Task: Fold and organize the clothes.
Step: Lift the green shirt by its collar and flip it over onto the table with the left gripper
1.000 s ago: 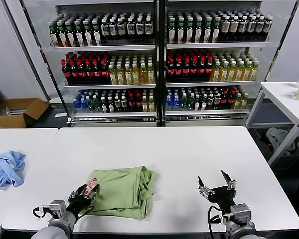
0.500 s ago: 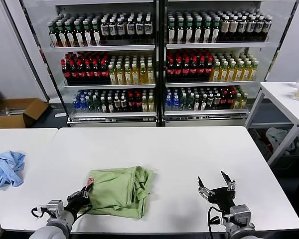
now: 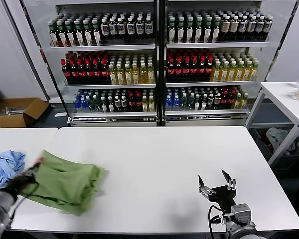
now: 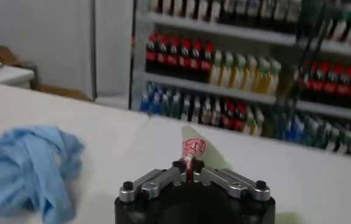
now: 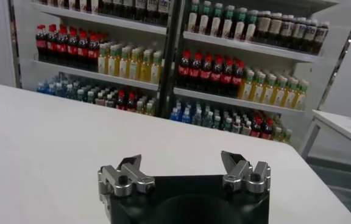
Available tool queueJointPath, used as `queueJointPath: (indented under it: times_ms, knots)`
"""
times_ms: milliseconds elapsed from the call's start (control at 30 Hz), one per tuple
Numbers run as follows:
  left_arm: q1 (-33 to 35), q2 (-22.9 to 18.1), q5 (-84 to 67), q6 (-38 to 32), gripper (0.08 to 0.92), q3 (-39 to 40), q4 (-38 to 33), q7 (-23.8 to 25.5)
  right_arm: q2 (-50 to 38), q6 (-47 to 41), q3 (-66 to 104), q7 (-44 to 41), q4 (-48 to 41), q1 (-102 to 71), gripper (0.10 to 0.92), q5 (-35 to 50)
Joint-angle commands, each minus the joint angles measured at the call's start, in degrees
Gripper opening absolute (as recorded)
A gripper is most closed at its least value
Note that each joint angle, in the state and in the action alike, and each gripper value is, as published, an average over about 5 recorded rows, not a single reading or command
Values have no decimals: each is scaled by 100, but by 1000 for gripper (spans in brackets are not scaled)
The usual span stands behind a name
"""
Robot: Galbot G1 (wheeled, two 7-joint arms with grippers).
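Observation:
Next, I release the light green shirt with my left gripper on the bare main white table, partway (image 3: pixel 131 183) toward my right gripper.
The folded light green shirt (image 3: pixel 67 182) lies at the left end of the main white table, its left edge reaching the seam with the side table. My left gripper (image 3: pixel 27 175) is shut on the shirt's left edge, where a bit of the red-and-white checkered print shows. In the left wrist view the gripper (image 4: pixel 188 172) pinches that red-and-white cloth, with green shirt fabric (image 4: pixel 205 156) behind it. My right gripper (image 3: pixel 217 185) is open and empty above the table's front right part; it also shows open in the right wrist view (image 5: pixel 184 171).
A crumpled sky-blue garment (image 3: pixel 5 166) lies on the left side table, right beside the shirt; it also shows in the left wrist view (image 4: pixel 26 167). Drink coolers (image 3: pixel 159 64) stand behind the table. Another white table (image 3: pixel 289 99) stands at the far right.
My left gripper has dragged the folded green shirt far to the left, from the table's front middle to its left end next to the blue garment. The right arm has not moved.

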Motion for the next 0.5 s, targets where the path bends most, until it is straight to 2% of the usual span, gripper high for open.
queueJointPath:
  times_ms: [33,133,233,333,500]
  knots:
    - [-410,-480,-1144,145,102,1461,-1851,-1263,-26,-14,58,15,21,-61,823,-9]
    - [-416,-1541,-244,139,102,2939,-2089,-1109,-59,-37,101,25,63,-134,823,-23]
    - [-315,-2300,628,121,102,3890,-1985,-883,-38,-65,90,39,87,-160,823,-52]
    - [-377,-2628,1167,-50,102,4415,-1785,-735,7,-94,63,47,123,-187,823,-87]
    - [-606,-2758,1446,-550,102,4793,-1330,-686,81,-96,62,46,140,-254,823,-158]
